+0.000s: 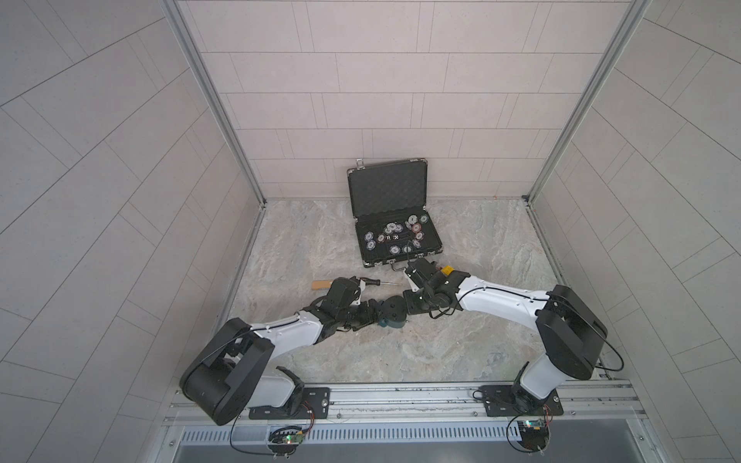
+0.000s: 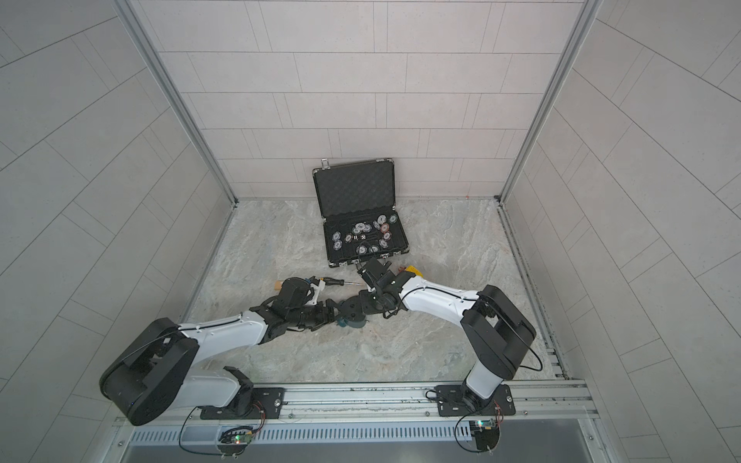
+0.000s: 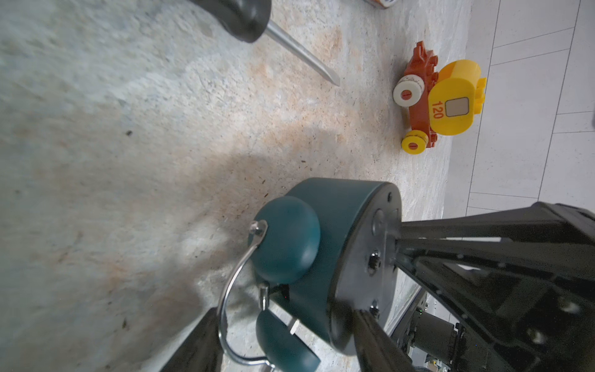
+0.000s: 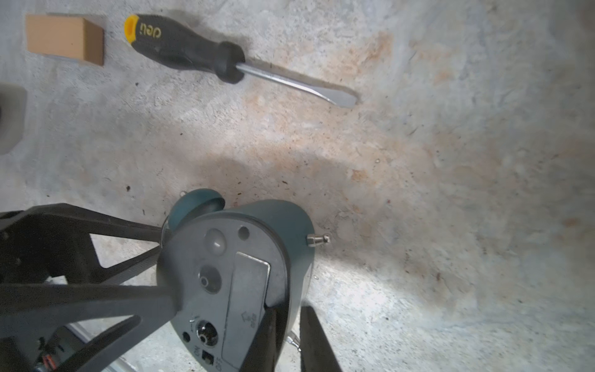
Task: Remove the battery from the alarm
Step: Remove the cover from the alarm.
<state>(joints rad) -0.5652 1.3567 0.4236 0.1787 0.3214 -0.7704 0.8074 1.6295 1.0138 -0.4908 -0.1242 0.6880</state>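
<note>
The fingers of my right gripper are on either side of the alarm's side beside the raised cover corner, so next I open, take the battery cover itself (image 4: 246, 297) and lift it away.
The dark teal alarm (image 1: 395, 314) (image 2: 355, 314) lies between both arms with its dark back (image 4: 225, 273) turned up. My left gripper (image 1: 379, 314) (image 3: 286, 315) is shut on it at the bell end, one finger on the back plate and the other on the dial side by the wire handle. My right gripper (image 4: 289, 310) (image 1: 409, 310) has its jaws close together over the alarm's side wall. One finger sits at the dark gap beside the grey battery cover (image 4: 248, 296), which is raised slightly at that corner. The battery is hidden.
A black-and-yellow screwdriver (image 4: 193, 48) (image 1: 375, 282) and a small wooden block (image 4: 64, 38) lie just beyond the alarm. A red and yellow toy train (image 3: 441, 100) stands behind my right wrist. An open black case (image 1: 395, 224) of poker chips sits at the back.
</note>
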